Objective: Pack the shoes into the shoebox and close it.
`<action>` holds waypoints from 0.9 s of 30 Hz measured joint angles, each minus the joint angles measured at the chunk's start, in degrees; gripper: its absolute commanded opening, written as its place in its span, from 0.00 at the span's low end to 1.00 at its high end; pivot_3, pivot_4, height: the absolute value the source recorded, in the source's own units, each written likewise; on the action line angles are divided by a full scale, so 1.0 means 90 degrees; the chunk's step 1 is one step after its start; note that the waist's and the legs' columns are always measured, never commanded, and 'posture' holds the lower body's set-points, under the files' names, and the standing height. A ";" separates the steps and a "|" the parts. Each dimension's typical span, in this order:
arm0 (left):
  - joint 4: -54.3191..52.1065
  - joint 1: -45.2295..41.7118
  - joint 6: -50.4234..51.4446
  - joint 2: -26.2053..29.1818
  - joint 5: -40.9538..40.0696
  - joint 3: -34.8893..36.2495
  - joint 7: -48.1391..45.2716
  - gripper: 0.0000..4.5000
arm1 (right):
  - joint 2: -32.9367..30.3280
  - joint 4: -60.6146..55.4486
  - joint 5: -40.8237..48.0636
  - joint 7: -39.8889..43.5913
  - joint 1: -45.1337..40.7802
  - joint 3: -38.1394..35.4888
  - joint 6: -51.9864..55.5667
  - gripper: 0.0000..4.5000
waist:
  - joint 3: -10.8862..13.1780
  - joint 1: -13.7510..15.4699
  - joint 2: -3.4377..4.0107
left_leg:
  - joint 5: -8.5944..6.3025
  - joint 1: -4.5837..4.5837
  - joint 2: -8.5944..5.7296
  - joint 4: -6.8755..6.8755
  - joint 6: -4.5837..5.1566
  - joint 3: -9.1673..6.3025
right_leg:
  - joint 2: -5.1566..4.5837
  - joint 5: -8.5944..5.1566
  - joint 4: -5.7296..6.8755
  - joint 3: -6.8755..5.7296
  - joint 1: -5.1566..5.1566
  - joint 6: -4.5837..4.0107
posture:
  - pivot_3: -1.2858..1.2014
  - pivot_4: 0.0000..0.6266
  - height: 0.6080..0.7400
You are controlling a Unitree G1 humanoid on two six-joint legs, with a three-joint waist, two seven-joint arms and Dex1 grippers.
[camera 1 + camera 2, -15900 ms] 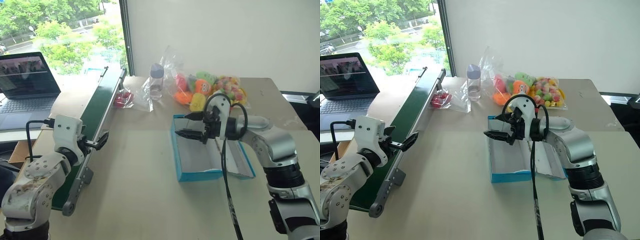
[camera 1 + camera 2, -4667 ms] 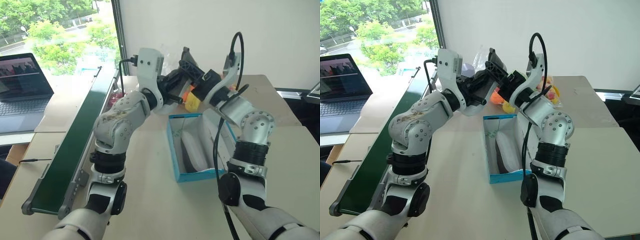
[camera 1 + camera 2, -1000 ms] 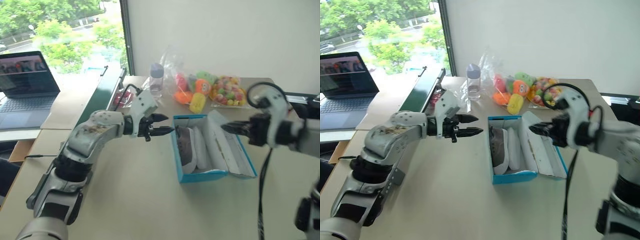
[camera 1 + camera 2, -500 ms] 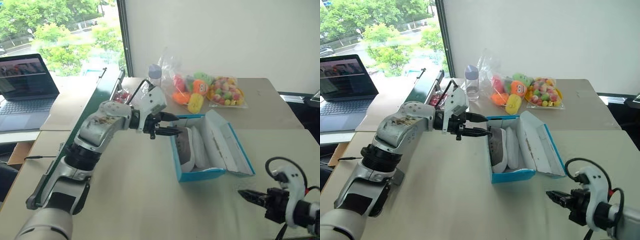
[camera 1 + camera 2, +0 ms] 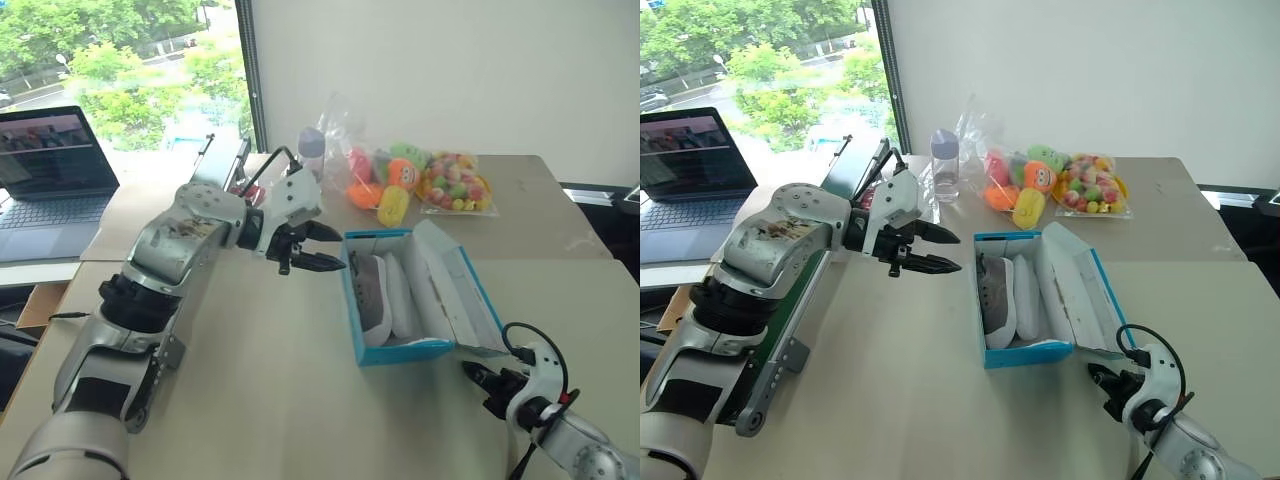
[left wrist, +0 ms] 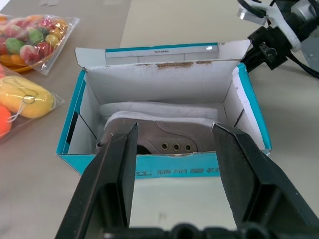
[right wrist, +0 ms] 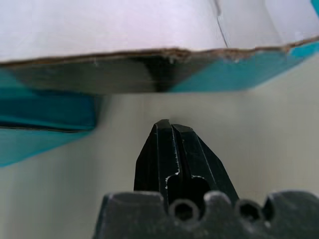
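Note:
Once the robot's right gripper pushes it over, the lid, now leaning out of the box, will rest over the shoes in the turquoise shoebox (image 5: 393, 283).
The turquoise shoebox (image 5: 405, 352) stands open in the middle of the table, with its lid (image 5: 455, 295) leaning out to the right. The shoes (image 5: 372, 290) lie inside it side by side, grey uppers and pale soles showing. My left gripper (image 5: 335, 252) hovers open and empty just left of the box, pointing at it. In the left wrist view the grey shoe (image 6: 164, 137) sits framed between its fingers (image 6: 117, 169). My right gripper (image 5: 470, 372) is shut, low over the table by the lid's near corner. Its closed tip (image 7: 167, 124) lies just under the lid's edge (image 7: 164, 64).
Clear bags of colourful plush toys (image 5: 420, 180) and a bottle (image 5: 312, 150) stand behind the box. A green conveyor belt (image 5: 215, 165) runs along the table's left side, with a laptop (image 5: 50, 160) beyond it. Bare tabletop lies in front of the box.
My right gripper has dropped from beside the open lid down to table level at the lid's near corner. The left gripper has come forward from the back to the box's left wall, its wrist turning a good way.

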 measured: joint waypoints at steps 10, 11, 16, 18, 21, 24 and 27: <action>-0.0010 -0.0036 -0.0012 0.0176 0.0041 -0.0010 -0.0233 0.56 | 0.0801 0.0776 -0.0312 0.0539 -0.0063 -0.0431 -0.2633 0.01 | -0.0002 0.0022 0.0006 | 0.0000 0.0000 -0.0001 -0.0005 0.0002 -0.0001 | 0.0004 -0.0001 0.0005 0.0019 -0.0004 0.0002 | 0.52 0.24 1.00; -0.0010 -0.0036 -0.0021 0.0177 0.0059 -0.0010 -0.0256 0.56 | 0.0803 0.0749 -0.0263 0.0543 -0.0069 -0.0504 -0.2720 0.01 | -0.0002 0.0021 0.0007 | 0.0000 0.0000 -0.0002 -0.0006 0.0002 0.0000 | 0.0004 -0.0001 0.0005 0.0020 -0.0005 0.0003 | 0.52 0.24 1.00; 0.0070 -0.0040 -0.0063 0.0247 0.0163 -0.0010 -0.0321 0.56 | 0.0743 0.0296 0.0319 0.0547 -0.0078 -0.0958 -0.2959 0.01 | -0.0002 0.0007 0.0007 | 0.0002 0.0008 0.0000 -0.0006 -0.0002 0.0001 | 0.0007 -0.0001 0.0013 0.0023 -0.0002 0.0001 | 0.52 0.24 1.00; 0.0162 -0.0060 -0.0087 0.0292 0.0230 0.0003 -0.0315 0.56 | 0.0561 0.0229 0.0399 0.0541 -0.0130 -0.0973 -0.2954 0.01 | -0.0001 0.0005 0.0011 | 0.0005 0.0010 -0.0001 -0.0004 -0.0005 0.0003 | 0.0007 0.0000 0.0014 0.0029 -0.0002 0.0000 | 0.52 0.24 1.00; 0.0225 -0.0141 -0.0091 0.0326 0.0231 0.0109 -0.0307 0.56 | 0.0179 0.0047 0.0426 0.0524 -0.0231 -0.1041 -0.2905 0.01 | -0.0001 0.0009 0.0014 | 0.0006 0.0015 -0.0003 -0.0002 -0.0004 0.0008 | 0.0007 0.0000 0.0015 0.0039 0.0001 0.0000 | 0.52 0.24 1.00; 0.0228 -0.0250 -0.0056 0.0267 0.0107 0.0402 -0.0255 0.56 | -0.0160 -0.0275 0.0655 0.0513 -0.0351 -0.1030 -0.2671 0.01 | -0.0001 0.0009 0.0015 | 0.0006 0.0014 -0.0002 -0.0005 -0.0004 0.0008 | 0.0009 0.0000 0.0014 0.0043 -0.0002 0.0000 | 0.52 0.24 1.00; 0.0241 -0.0349 -0.0008 0.0140 -0.0115 0.0773 -0.0127 0.56 | -0.0362 -0.0596 0.0923 0.0411 -0.0512 -0.0952 -0.2332 0.01 | -0.0001 0.0007 0.0015 | 0.0006 0.0012 -0.0002 -0.0005 -0.0004 0.0008 | 0.0012 0.0001 0.0016 0.0042 -0.0002 0.0001 | 0.52 0.24 1.00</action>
